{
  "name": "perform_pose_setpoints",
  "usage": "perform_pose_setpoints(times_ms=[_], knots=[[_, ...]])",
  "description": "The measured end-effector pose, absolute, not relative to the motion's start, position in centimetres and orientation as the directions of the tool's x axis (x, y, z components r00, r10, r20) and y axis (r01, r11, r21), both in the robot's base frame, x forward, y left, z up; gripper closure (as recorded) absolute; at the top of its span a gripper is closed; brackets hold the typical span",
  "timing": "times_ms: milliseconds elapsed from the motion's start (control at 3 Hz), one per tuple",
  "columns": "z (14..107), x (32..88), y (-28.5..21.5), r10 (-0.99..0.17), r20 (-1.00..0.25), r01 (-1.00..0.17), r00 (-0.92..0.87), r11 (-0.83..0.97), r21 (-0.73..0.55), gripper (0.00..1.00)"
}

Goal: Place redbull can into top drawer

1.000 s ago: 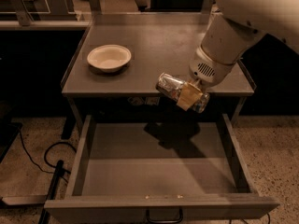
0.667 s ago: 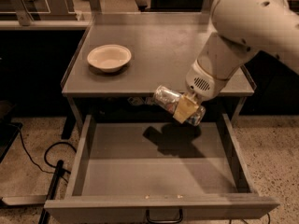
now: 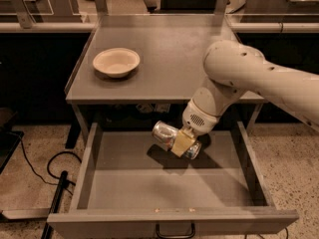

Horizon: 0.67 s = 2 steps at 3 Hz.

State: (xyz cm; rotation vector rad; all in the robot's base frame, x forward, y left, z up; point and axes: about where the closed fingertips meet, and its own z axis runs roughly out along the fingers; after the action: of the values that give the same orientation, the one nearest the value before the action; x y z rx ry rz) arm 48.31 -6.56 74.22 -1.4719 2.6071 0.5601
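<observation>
Next, my gripper releases the redbull can on the middle of the drawer's bottom (image 3: 164, 179), a little toward the dark loop handle.
The redbull can (image 3: 167, 134) is a shiny silver can held on its side by my gripper (image 3: 182, 142), whose tan fingers are shut around its middle. It hangs inside the open top drawer (image 3: 129, 188), just above the drawer floor near the back centre, with its shadow right beneath it. The drawer is pulled fully out below the grey tabletop (image 3: 174, 54), and its dark loop handle (image 3: 175, 231) shows at the bottom edge. My white arm (image 3: 249, 78) reaches in from the right.
A cream round bowl (image 3: 116, 61) sits on the tabletop at the left. Black cables (image 3: 37, 171) and a dark pole lie on the speckled floor left of the drawer. The drawer's side walls (image 3: 84, 166) flank the can.
My gripper has carried the can down and leftward from the table's front edge into the open drawer, close to its floor.
</observation>
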Motion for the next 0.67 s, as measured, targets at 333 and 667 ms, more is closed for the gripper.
perform_pose_setpoints(times_ms=[333,667], knots=[[70.5,48.0,-5.3,-0.812,-0.261,-0.839,-0.522,0.436,0.326,1.0],[67.7,47.4,-4.1,-0.812,-0.263,-0.833,-0.522,0.418,0.362,1.0]])
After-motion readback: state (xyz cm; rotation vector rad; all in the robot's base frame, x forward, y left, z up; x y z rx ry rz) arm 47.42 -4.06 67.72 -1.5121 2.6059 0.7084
